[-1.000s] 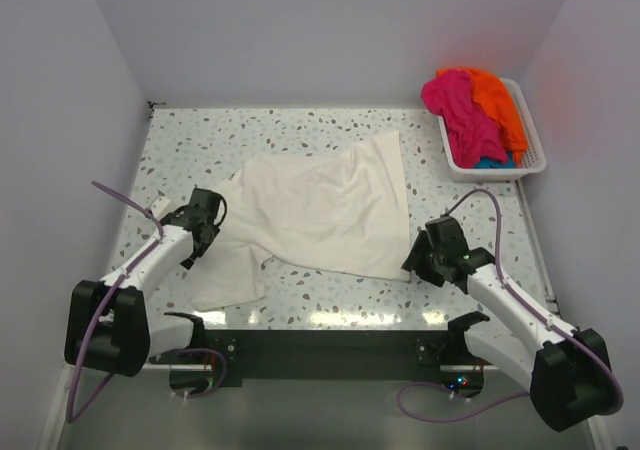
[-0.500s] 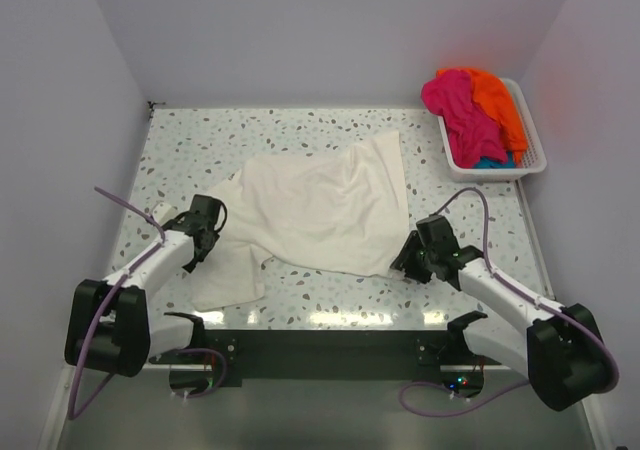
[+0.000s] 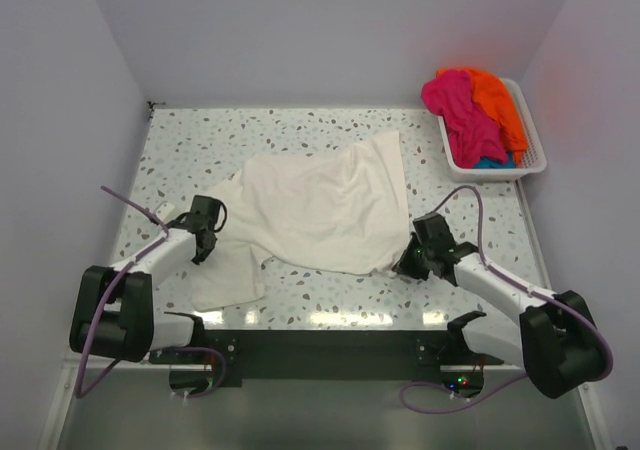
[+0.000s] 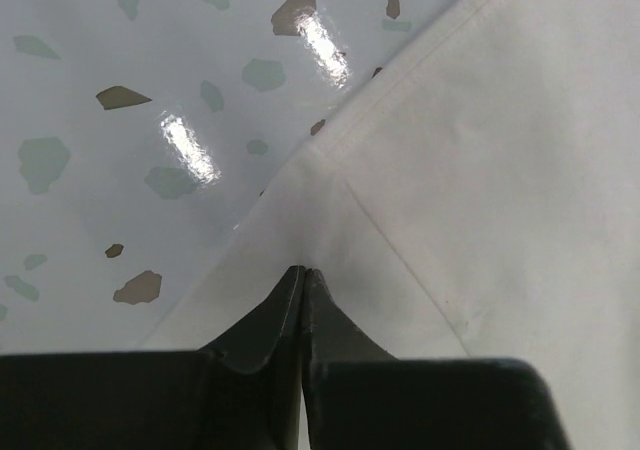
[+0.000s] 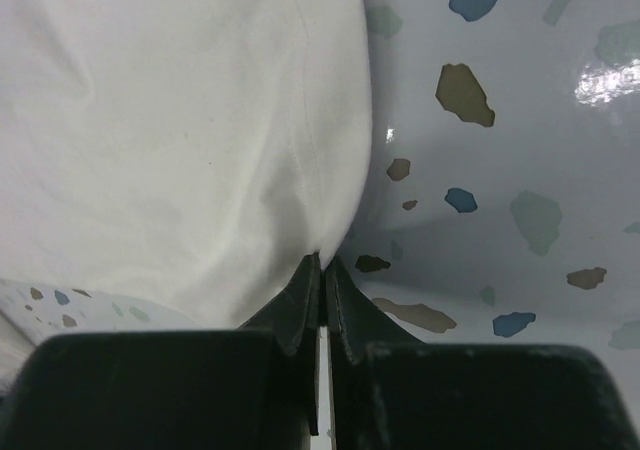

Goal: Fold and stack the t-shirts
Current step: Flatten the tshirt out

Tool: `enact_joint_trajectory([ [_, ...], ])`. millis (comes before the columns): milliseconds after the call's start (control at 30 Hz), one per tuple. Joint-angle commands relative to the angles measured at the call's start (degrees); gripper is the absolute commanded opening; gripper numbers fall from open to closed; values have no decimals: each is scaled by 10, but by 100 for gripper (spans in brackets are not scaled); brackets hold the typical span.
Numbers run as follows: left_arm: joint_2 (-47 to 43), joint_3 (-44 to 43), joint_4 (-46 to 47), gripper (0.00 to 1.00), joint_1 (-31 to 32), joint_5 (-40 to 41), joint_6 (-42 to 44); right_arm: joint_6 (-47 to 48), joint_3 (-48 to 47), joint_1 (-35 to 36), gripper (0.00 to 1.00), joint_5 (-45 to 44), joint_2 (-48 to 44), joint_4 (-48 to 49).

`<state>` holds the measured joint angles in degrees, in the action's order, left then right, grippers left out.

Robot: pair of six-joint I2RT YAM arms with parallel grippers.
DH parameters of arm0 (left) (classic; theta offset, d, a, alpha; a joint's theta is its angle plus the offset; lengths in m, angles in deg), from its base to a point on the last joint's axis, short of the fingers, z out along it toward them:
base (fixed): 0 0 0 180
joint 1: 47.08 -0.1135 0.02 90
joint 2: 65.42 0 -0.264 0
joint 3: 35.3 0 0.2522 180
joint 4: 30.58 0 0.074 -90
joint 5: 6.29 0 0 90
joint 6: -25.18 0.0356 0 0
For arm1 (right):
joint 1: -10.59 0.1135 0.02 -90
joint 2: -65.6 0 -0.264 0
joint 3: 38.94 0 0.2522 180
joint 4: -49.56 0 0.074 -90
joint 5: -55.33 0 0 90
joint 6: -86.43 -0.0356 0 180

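Note:
The cloth lies flat at the shut fingers of the robot's left gripper, so it should open them and pinch the sleeve seam [image 4: 368, 213] before both grippers lift the t-shirt.
The cream-white t-shirt [image 3: 320, 205] lies spread and rumpled on the speckled table [image 3: 200, 140]. My left gripper [image 3: 210, 238] is at the shirt's left side where the sleeve joins the body. In the left wrist view its jaws [image 4: 302, 270] are shut, pinching cloth [image 4: 480, 170] beside a seam. My right gripper [image 3: 403, 262] is at the shirt's near right corner. In the right wrist view it [image 5: 322, 260] is shut on the hem edge of the cloth [image 5: 180, 140]. Magenta [image 3: 455, 105], orange [image 3: 495, 105] and teal [image 3: 490, 162] t-shirts are heaped in the basket.
The white slatted basket [image 3: 537, 162] stands at the table's far right corner against the wall. Walls close in the left, back and right sides. The dark mounting bar [image 3: 320, 345] runs along the near edge between the arm bases.
Both grippers were open and have shut on the cream shirt. The right one moved left to the shirt's corner; the left one shifted slightly toward the sleeve.

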<state>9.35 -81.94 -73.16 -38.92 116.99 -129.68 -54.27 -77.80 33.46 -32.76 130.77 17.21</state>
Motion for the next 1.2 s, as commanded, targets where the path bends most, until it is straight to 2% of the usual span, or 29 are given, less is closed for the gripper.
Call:
enact_joint_trajectory([
  [0, -19, -10, 23, 0, -7, 1, 16, 27, -16, 3, 0, -30, -9, -69],
  [167, -85, -36, -1, 0, -8, -7, 38, 47, -70, 3, 0, -62, -66, -124],
  [333, -142, -42, -22, 0, -8, -1, 54, 59, -86, 2, 0, -70, -91, -140],
  [367, -146, -41, -36, 8, -8, 2, 52, 59, -80, 2, 0, -67, -86, -132],
  [400, -144, -41, -41, 27, -8, 6, 44, 60, -74, 2, 0, -59, -82, -125],
  [567, -114, -25, -38, 37, -8, 8, 33, 56, -43, 2, 0, -43, -57, -84],
  [600, -109, -21, -36, 50, -8, 7, 26, 59, -41, 2, 0, -44, -52, -81],
  [700, -81, -16, -37, 68, -8, 14, 11, 67, -39, 2, 0, -43, -44, -71],
  [933, -37, -21, -3, 73, -11, 38, -1, 82, -40, 2, 0, -46, -34, -59],
  [1167, -16, -25, 45, 64, -18, 38, 11, 87, -39, 2, 0, -67, -50, -65],
])
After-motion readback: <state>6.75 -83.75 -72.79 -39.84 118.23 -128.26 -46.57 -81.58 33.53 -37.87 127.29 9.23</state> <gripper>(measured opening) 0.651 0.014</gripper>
